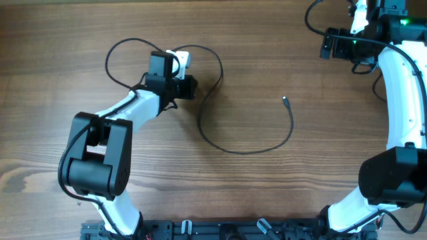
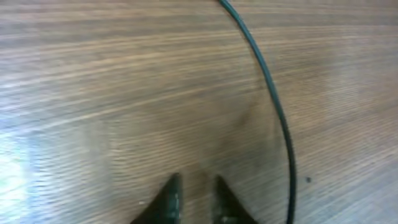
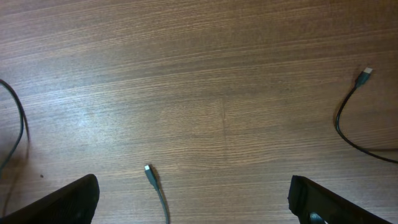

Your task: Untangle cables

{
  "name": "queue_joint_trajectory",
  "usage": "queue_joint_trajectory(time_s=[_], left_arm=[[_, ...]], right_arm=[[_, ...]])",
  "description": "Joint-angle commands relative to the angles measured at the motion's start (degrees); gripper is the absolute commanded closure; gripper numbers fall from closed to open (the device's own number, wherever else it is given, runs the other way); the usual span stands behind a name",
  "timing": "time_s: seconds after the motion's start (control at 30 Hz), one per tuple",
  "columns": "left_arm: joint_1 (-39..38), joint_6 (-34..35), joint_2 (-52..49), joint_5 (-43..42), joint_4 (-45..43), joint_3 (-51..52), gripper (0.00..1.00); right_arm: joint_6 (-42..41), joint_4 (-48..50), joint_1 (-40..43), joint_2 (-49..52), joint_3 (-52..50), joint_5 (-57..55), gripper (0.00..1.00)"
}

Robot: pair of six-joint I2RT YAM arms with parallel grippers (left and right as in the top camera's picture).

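Note:
The cable runs beside the nearly closed fingers of my left gripper. Next, I open them, take the nearby part of the cable (image 1: 215, 85) and draw the cable's bend straighter.
One thin black cable (image 1: 247, 151) lies on the wooden table. It loops at the upper left, passes through my left gripper (image 1: 181, 75), sweeps down and right, and ends in a small plug (image 1: 285, 100). In the left wrist view my left gripper (image 2: 196, 198) is low over the wood with its fingertips nearly together and the cable held between them. More of the cable (image 2: 273, 99) runs just to their right. My right gripper (image 1: 330, 45) is at the far right back, away from the cable. It is wide open and empty (image 3: 193, 205), with a plug end (image 3: 148, 168) lying between its fingers on the table below.
A second plug end (image 3: 367, 73) with its strand lies at the right of the right wrist view, and another strand (image 3: 18, 118) at the left edge. The thicker robot wires (image 1: 313, 13) hang at the back right. The arm bases stand along the front edge.

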State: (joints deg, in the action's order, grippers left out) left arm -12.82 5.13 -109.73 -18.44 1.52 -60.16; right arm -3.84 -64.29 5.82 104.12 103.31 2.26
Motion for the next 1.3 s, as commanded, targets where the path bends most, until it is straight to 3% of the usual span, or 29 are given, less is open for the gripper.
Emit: queue_joint_trajectory(time_s=[0.0, 0.03, 0.07, 0.1, 0.3, 0.37, 0.53, 0.63, 0.67, 0.7, 0.87, 0.93, 1.27], left_arm=[[-0.42, -0.17, -0.81, -0.15, -0.28, 0.04, 0.76], [-0.85, -0.15, -0.81, -0.15, -0.31, 0.04, 0.48], [-1.66, -0.15, -0.81, -0.22, -0.26, 0.04, 0.3], [-3.65, -0.17, -0.81, -1.42, -0.26, 0.04, 0.38], [-7.48, -0.39, -0.96, -1.42, -0.22, 0.11, 0.42], [-8.55, -0.35, -1.09, 1.09, -0.24, 0.11, 0.53], [-9.25, -0.37, -2.43, 10.21, 1.6, 0.11, 0.63], [-9.25, -1.03, -3.65, 10.21, 2.86, 0.13, 0.7], [-9.27, -1.29, -3.69, 10.23, 3.02, 0.13, 0.87], [-9.27, -1.27, -3.69, 10.45, 2.73, 0.11, 0.96], [-9.16, -1.22, -3.67, 25.92, -10.91, -1.42, 0.96], [-9.01, -1.27, -3.67, 28.68, -12.04, -4.79, 0.96], [-8.74, -1.18, -3.67, 28.55, -11.56, -18.05, 0.96]], right_arm=[[-0.85, 0.04, 0.15, -1.49, 0.11, -1.16, 0.0], [-0.85, 0.09, 0.15, -1.46, 0.11, -1.16, 0.0], [-0.87, 0.17, 0.13, -1.49, 0.11, -1.16, 0.01], [-0.83, 0.17, 0.15, -1.46, 0.11, -1.16, 0.0], [-0.85, 0.59, 0.13, -1.49, 0.11, -1.16, 0.0], [-0.85, 0.59, 0.13, -1.46, 0.11, -1.16, 0.0], [-0.85, 0.59, 0.15, -1.49, 0.11, -1.16, 0.0], [-0.85, 0.7, 0.15, -1.49, 0.11, -1.16, 0.0], [-0.85, 0.81, 0.15, -1.49, 0.11, -1.16, 0.0], [-0.85, 0.85, 0.15, -1.49, 0.11, -1.16, 0.0], [-0.92, 0.44, 0.15, -1.49, 0.11, -0.92, 0.0], [-1.27, 0.13, 0.13, -1.49, 0.11, -0.94, 0.0], [-1.77, -0.48, 0.13, -1.46, 0.11, -0.46, 0.0]])
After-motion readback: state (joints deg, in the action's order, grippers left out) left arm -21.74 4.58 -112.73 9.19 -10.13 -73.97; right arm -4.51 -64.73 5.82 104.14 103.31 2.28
